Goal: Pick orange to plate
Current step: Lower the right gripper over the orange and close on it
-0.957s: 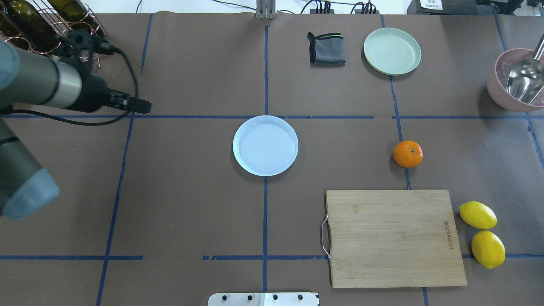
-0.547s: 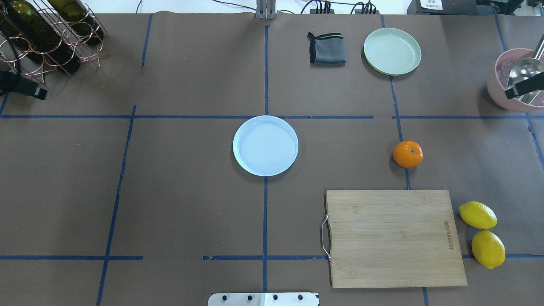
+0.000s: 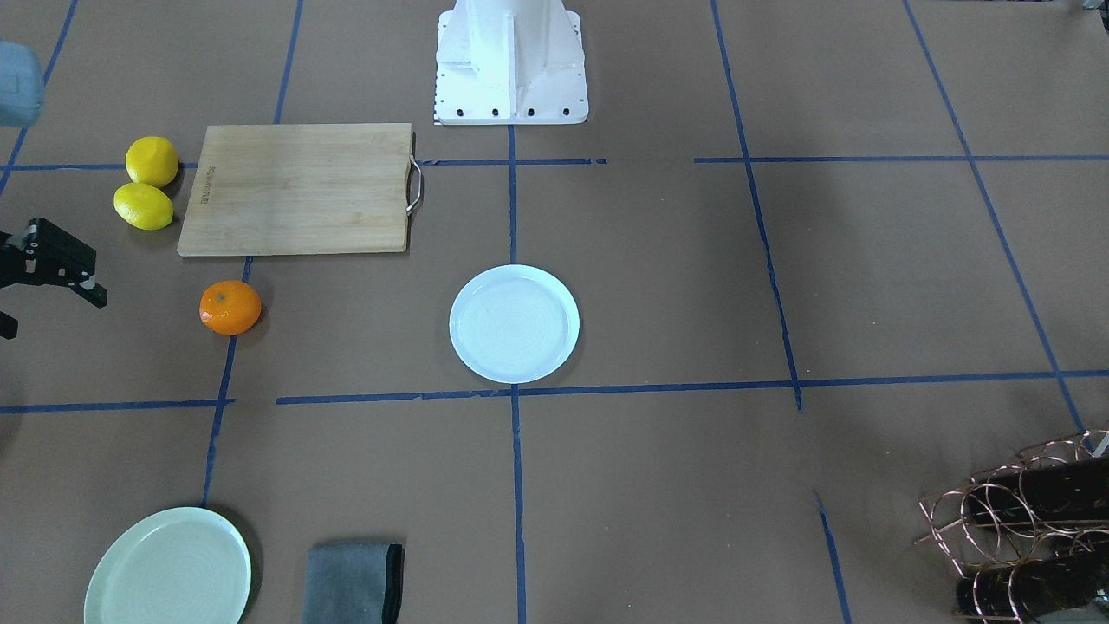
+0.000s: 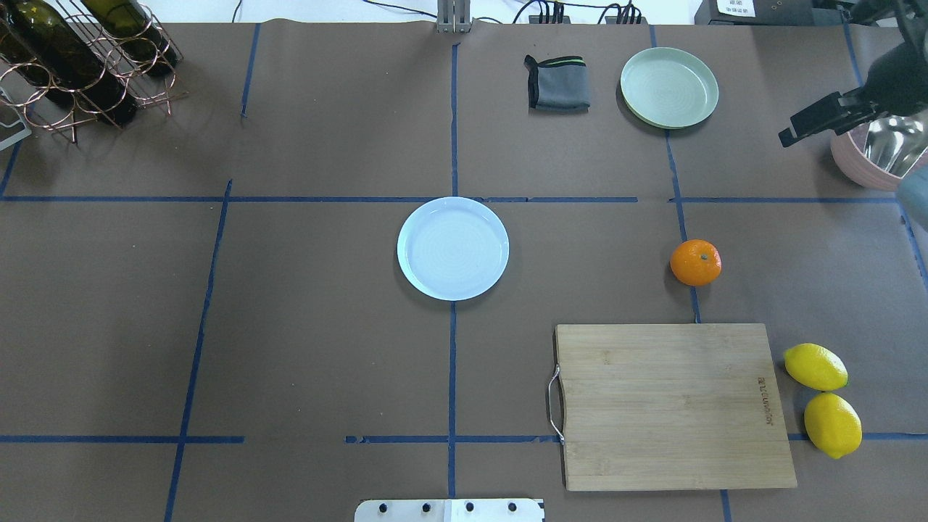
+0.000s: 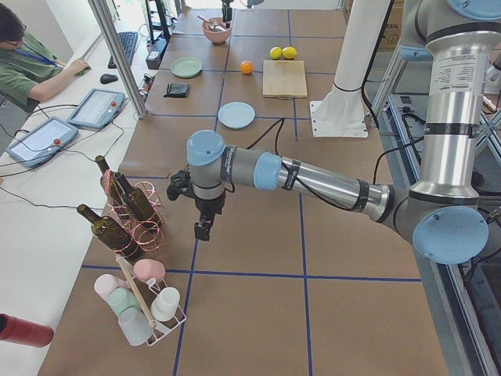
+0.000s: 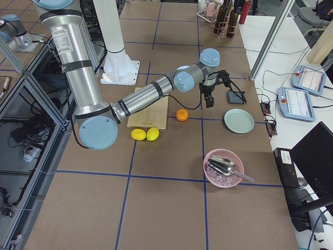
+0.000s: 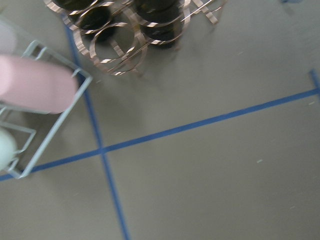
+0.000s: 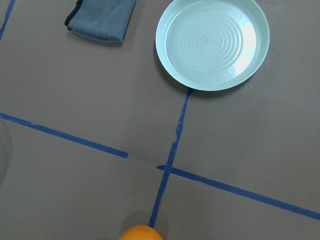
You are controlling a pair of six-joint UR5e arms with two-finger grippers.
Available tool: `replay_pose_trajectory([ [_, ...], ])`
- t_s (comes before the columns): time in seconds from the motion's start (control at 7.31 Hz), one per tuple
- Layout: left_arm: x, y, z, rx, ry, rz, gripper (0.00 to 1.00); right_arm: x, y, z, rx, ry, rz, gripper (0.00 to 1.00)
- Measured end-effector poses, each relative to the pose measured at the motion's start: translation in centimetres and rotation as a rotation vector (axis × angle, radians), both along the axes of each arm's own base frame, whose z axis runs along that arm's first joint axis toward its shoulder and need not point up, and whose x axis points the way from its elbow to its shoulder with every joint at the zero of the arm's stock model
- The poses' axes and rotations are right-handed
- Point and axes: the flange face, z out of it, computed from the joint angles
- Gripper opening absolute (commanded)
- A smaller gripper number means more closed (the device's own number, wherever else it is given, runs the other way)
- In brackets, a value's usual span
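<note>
I will close my right gripper across the middle of the orange [image 3: 230,305] next to the cutting board, with one finger on each side.
The orange [image 4: 695,262] rests on the brown table right of centre, just beyond the cutting board; its top edge shows in the right wrist view as the orange [image 8: 141,233]. The pale bluish-white plate [image 4: 453,248] lies bare at the table's middle, well to the orange's left. My right gripper [image 4: 790,135] hangs above the table beyond and to the right of the orange, near the pink bowl. In the front-facing view the right gripper [image 3: 48,312] shows two spread fingers with nothing between them. My left gripper [image 5: 202,227] shows only in the left side view, by the wine rack; it is empty, but I cannot tell whether it is open or closed.
A mint-green plate [image 4: 669,87] and a folded grey cloth [image 4: 557,83] lie at the far side. The cutting board [image 4: 670,406] and two lemons [image 4: 815,367] sit near the robot. A pink bowl with a metal scoop [image 4: 863,167] and a wine rack [image 4: 80,58] occupy the far corners.
The left arm has drawn back out of the overhead view on the left. The right gripper has come in from the right edge, moving leftward past the pink bowl. Orange and plate have not moved.
</note>
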Motion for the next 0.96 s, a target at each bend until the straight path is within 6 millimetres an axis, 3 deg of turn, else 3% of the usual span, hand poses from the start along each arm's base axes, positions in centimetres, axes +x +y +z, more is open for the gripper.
replay_pose_trajectory([
  [0.14,-1.8,1.4,2.7,-0.010,-0.003,0.029,1.00,-2.8,0.6,-1.6,-0.016,0.041,-0.001,1.00],
  [0.27,-2.5,2.1,3.9,-0.023,-0.005,0.038,1.00,-6.0,1.7,-2.1,-0.034,0.081,0.016,1.00],
  [0.41,-2.8,2.5,4.7,-0.039,-0.008,0.042,1.00,-8.4,3.2,-1.2,-0.033,0.099,0.024,1.00],
  [0.68,-2.9,2.8,5.5,-0.057,-0.006,0.045,1.00,-10.9,6.9,3.3,-0.004,0.068,0.064,1.00],
  [0.96,-2.9,3.0,5.7,-0.062,-0.001,0.045,1.00,-14.6,10.3,5.8,0.006,0.088,0.112,1.00],
])
